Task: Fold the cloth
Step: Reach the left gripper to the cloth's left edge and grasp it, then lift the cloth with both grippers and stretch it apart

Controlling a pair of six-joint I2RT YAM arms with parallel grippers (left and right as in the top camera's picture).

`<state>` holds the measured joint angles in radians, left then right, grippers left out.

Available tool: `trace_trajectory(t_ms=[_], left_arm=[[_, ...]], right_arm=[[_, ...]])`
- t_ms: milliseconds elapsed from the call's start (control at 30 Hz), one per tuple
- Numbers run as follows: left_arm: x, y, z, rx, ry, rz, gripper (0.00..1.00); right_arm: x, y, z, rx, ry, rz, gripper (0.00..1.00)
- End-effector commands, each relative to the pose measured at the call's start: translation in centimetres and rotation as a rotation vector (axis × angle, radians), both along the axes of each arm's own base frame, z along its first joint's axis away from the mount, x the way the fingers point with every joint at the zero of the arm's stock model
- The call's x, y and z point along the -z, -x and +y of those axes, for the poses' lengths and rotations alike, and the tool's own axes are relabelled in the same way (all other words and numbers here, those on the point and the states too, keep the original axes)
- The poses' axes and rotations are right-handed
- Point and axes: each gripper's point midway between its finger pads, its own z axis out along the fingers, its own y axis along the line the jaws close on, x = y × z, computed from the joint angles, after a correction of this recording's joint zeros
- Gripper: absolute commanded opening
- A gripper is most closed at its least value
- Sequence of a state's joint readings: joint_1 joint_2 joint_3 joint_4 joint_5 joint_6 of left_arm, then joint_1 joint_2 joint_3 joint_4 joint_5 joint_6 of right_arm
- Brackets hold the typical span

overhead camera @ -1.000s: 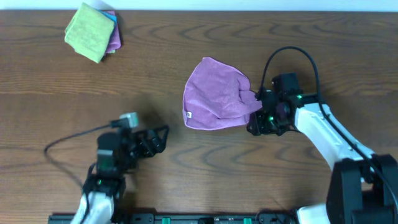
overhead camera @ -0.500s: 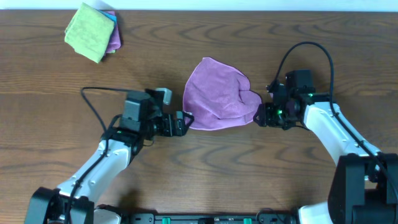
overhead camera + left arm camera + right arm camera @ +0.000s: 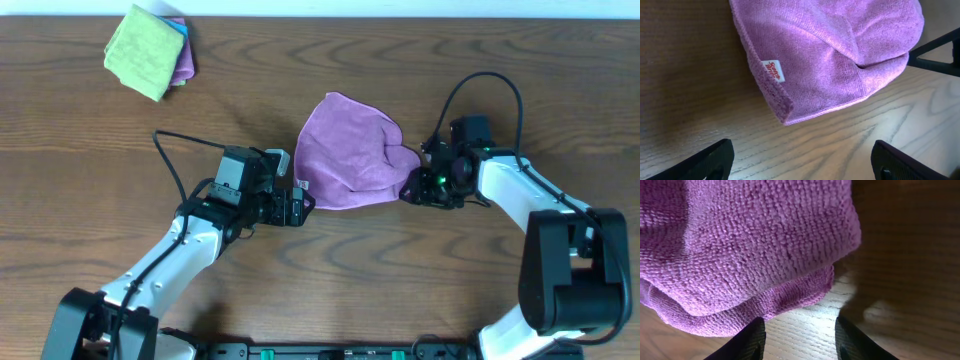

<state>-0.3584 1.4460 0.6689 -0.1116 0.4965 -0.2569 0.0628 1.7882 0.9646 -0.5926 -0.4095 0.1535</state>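
Next, my left gripper pinches the cloth's corner (image 3: 783, 111) by the label and helps lift it open before folding, as the purple cloth's fold is bunched near my right gripper.
A purple cloth (image 3: 347, 158) lies loosely folded on the wooden table, with a small white label near its front left corner (image 3: 773, 71). My left gripper (image 3: 298, 204) is open and empty just left of that corner; in the left wrist view its fingers (image 3: 800, 162) straddle bare wood short of the cloth (image 3: 830, 55). My right gripper (image 3: 409, 187) is open and empty at the cloth's right edge. In the right wrist view its fingers (image 3: 799, 339) sit just in front of the cloth's hem (image 3: 755, 255).
A stack of folded cloths, green on top of purple and blue (image 3: 148, 52), lies at the back left of the table (image 3: 330, 270). Black cables loop from both arms over the wood.
My left arm has swung in from the front left up to the cloth's front left corner. My right gripper stayed near the cloth's right edge, shifting slightly and coming down a little.
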Motion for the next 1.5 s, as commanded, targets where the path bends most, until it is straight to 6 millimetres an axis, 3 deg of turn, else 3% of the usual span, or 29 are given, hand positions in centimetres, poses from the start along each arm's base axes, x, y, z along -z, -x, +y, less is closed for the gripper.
trace_trajectory(t_ms=[0,200,367,567,933,1067,1133,1367,1467], left_arm=[[0.3,-0.7,0.1,0.000,-0.030,-0.011,0.88],[1.2,-1.7,-0.2,-0.019,-0.026,0.001,0.85],[1.0,-2.5,-0.7,-0.014,-0.016,0.002,0.82],[0.3,-3.1,-0.9,-0.017,-0.008,-0.014,0.75],[0.4,-3.1,-0.9,-0.020,-0.008,-0.010,0.35],[0.4,-3.1,-0.9,-0.020,-0.008,-0.010,0.35],[0.4,-3.1,-0.9,-0.020,-0.009,-0.009,0.57],[2.6,-2.7,-0.8,-0.019,-0.030,0.050,0.50],[3.1,-2.8,-0.9,-0.027,-0.024,0.074,0.34]], right_arm=[[1.1,0.2,-0.8,0.039,0.038,0.032,0.47],[1.2,-0.5,-0.9,0.044,0.042,0.006,0.42],[1.6,-1.2,-0.9,0.065,0.037,-0.005,0.19],[1.6,-2.2,-0.8,0.071,0.033,-0.043,0.01],[1.5,-2.4,-0.6,0.076,0.021,-0.048,0.01],[1.4,-2.3,-0.5,0.075,0.019,-0.047,0.01],[1.5,-2.3,-0.5,0.075,0.019,-0.046,0.01],[1.5,-2.3,-0.5,0.081,0.018,-0.042,0.01],[1.5,-2.3,-0.5,0.081,0.018,-0.042,0.01]])
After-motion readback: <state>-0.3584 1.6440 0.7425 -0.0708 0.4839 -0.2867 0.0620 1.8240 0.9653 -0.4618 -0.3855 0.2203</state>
